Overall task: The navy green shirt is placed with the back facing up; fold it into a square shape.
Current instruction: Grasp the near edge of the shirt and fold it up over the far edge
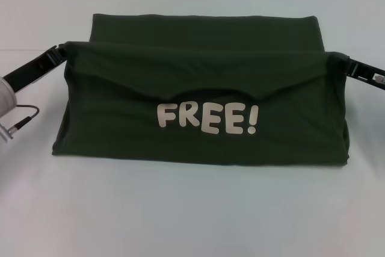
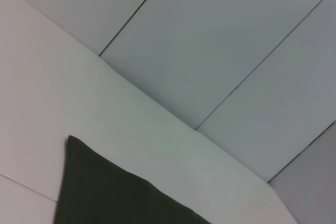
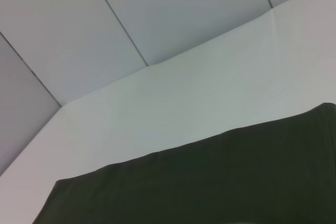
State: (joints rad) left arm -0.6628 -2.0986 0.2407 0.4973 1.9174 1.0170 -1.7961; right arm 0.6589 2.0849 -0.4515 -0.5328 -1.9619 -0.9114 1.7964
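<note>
Next, my left gripper lets go of the navy green shirt's corner on the flat back layer, just inside its side edge point(image 1: 97, 70).
The navy green shirt point(image 1: 198, 82) is dark olive and hangs in a wide fold over the white table, its pale "FREE!" lettering point(image 1: 207, 118) facing me. A flat back layer lies on the table behind it. The raised top edge stretches taut between my two grippers. My left gripper point(image 1: 62, 51) holds the shirt's left upper corner and my right gripper point(image 1: 332, 59) holds the right one, both lifted above the table. Cloth covers their tips. A dark corner of the shirt point(image 2: 105, 198) shows in the left wrist view, and a long edge of the shirt point(image 3: 210, 182) in the right wrist view.
The white table point(image 1: 192, 209) spreads in front of the shirt. A black cable point(image 1: 24, 115) loops by my left arm at the table's left edge. Both wrist views show the table's far edge and a panelled grey wall point(image 2: 220, 35) behind it.
</note>
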